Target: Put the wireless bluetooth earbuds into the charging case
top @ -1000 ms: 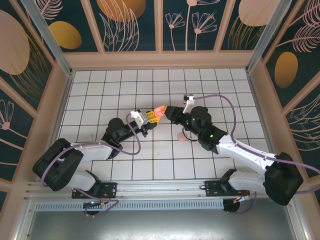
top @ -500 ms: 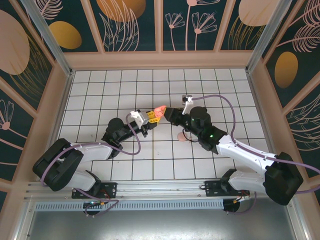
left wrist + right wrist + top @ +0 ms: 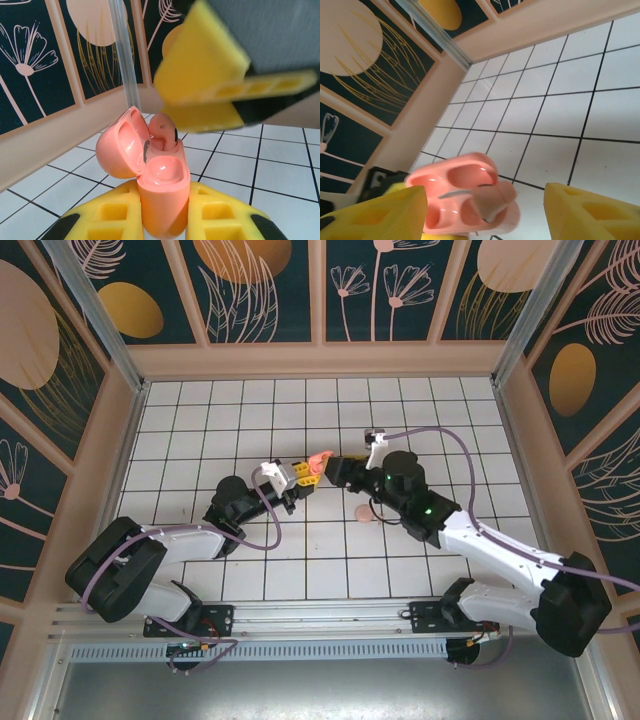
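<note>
I need to use my right gripper to take the earbud's raised head (image 3: 162, 126) and turn the earbud to fit, because it stands tilted and too shallow in the far socket.
The salmon charging case (image 3: 162, 187) is held upright with its lid (image 3: 120, 150) open, my left gripper (image 3: 162, 212) shut on its body. One pale pink earbud (image 3: 163, 131) stands in the far socket, sticking up at a tilt; the near socket is bare. My right gripper (image 3: 485, 202) hovers just over the case (image 3: 452, 192), jaws open, both yellow fingers (image 3: 592, 212) apart from the earbud (image 3: 495, 200). From above, both grippers meet at mid-table around the case (image 3: 318, 459). A second earbud (image 3: 363, 512) lies on the tiles beside the right arm.
White tiled floor (image 3: 250, 410) enclosed by wooden-framed patterned walls (image 3: 320, 290). A metal post (image 3: 125, 55) stands at the back corner. The right arm's cable (image 3: 440, 440) loops over the right tiles.
The right gripper's jaws have spread apart, letting go of the earbud in the case's socket. The left gripper and case have stayed still.
</note>
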